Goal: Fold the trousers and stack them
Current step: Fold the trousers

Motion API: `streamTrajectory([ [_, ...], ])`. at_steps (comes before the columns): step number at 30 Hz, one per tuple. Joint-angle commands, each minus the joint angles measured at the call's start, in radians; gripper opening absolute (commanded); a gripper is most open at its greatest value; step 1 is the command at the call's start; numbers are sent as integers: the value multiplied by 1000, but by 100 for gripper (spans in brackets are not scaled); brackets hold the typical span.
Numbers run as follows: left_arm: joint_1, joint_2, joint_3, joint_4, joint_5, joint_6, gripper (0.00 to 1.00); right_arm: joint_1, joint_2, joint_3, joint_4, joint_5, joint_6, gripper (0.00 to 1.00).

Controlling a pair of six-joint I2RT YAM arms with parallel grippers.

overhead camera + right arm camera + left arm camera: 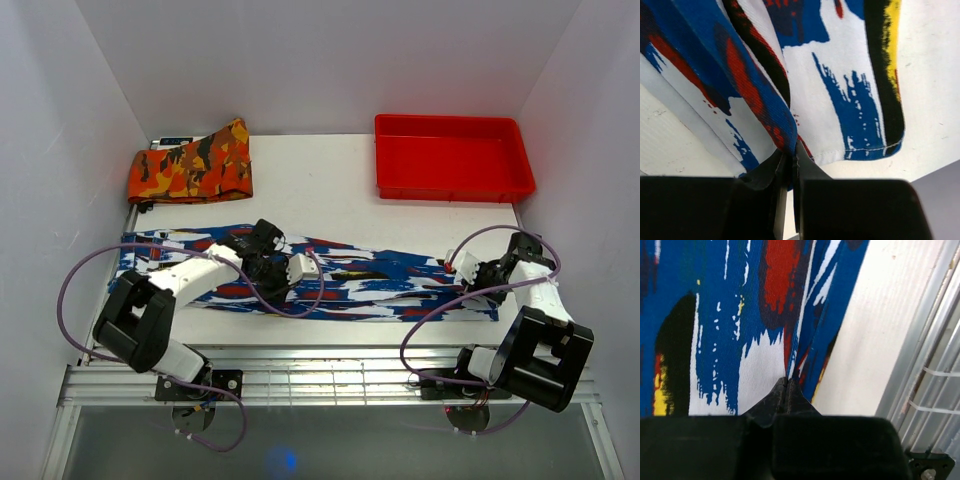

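I should open my right gripper, back off and take the trousers' stitched hem (832,154), because the trousers bunch up into a raised fold in that gripper's fingers.
The trousers (380,278), blue and white with red patches, lie stretched across the table from left to right, parallel to the near edge. My left gripper (305,267) rests on their middle; in the left wrist view (786,382) its jaws are shut, pinching the fabric (715,315) at a fold near the near edge. My right gripper (458,265) is at the right end of the trousers; in the right wrist view (792,147) its jaws are shut on a raised fold of the fabric (850,75) close to a stitched hem.
A folded orange camouflage garment (190,165) lies at the back left. A red tray (452,156) stands at the back right. A metal rail (330,380) runs along the near table edge, also in the left wrist view (930,365). White walls enclose three sides.
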Motion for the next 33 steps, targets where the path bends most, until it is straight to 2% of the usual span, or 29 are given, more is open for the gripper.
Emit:
streamTrajectory([
  [1,-5,-123,32,-114,11,18,0,-4,-32,53,44,-30,6,8],
  [8,-5,-194,41,-228,22,56,0,-10,-72,41,41,-12,-48,8],
  [17,-5,-59,-72,-159,22,52,0,-73,-160,-74,63,29,-243,8],
  [18,-5,-40,-78,-144,16,38,13,-73,-166,-83,61,33,-249,9],
  [19,-5,-10,-82,-118,11,32,22,-74,-172,-89,52,37,-255,29],
  [21,-3,1,-76,-105,22,20,41,-79,-189,-97,40,40,-254,56],
  [22,-3,1,-71,-102,31,12,44,-96,-192,-93,40,34,-250,78],
  [24,-3,-25,-43,-111,51,4,49,-119,-192,-67,37,-10,-228,89],
  [25,-3,-36,-33,-134,71,6,50,-143,-183,-15,25,-26,-218,92],
  [29,-3,-91,33,-202,97,4,53,-206,-74,191,-100,-111,-155,93],
  [33,-2,-144,86,-228,84,-19,55,-243,90,425,-297,-177,36,88],
])
